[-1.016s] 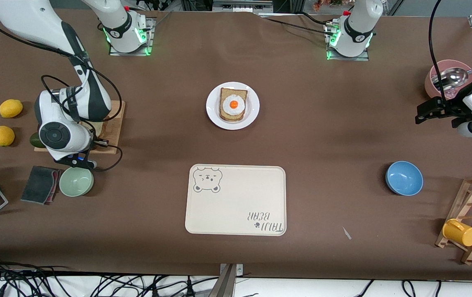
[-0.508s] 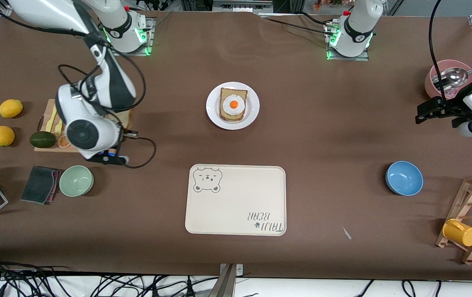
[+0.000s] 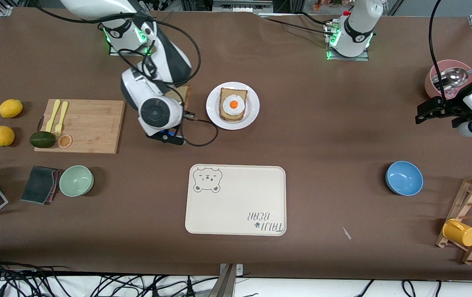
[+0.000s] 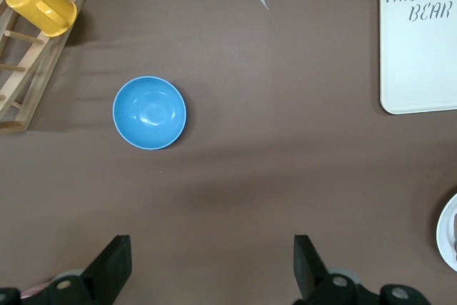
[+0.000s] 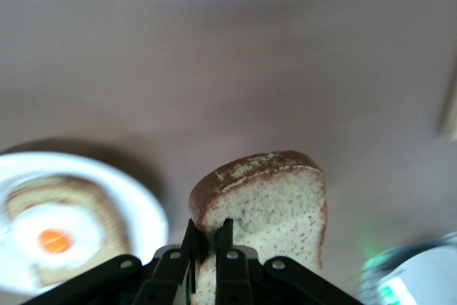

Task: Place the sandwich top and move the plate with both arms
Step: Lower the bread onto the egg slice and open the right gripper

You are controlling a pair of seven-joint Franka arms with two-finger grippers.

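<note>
My right gripper has the sandwich top over the table beside the white plate. It will let go of the sandwich top on the fried egg covering the bread slice [image 3: 230, 103] [image 5: 66, 243].
The sandwich top [image 3: 185, 94], a brown speckled slice with a darker crust, hangs upright in my right gripper [image 5: 209, 230], which is shut on its edge. It is over the table just beside the white plate [image 3: 213, 118], toward the right arm's end. The plate holds a bread slice with a fried egg [image 3: 233, 104]; the right wrist view shows the sandwich top [image 5: 275, 198] next to the plate's rim [image 5: 146, 208]. My left gripper [image 4: 211, 249] waits open and holding nothing over bare table near the pink bowl [image 3: 431, 82].
A cream bear-print tray [image 3: 236, 202] lies nearer to the front camera than the plate. A blue bowl [image 3: 404, 177] and a wooden rack with a yellow cup [image 3: 460, 232] are at the left arm's end. A cutting board [image 3: 89, 128] and a green bowl [image 3: 76, 180] are at the right arm's end.
My right arm has swung from over the cutting board to beside the plate, carrying the bread slice. The left arm has not moved.
</note>
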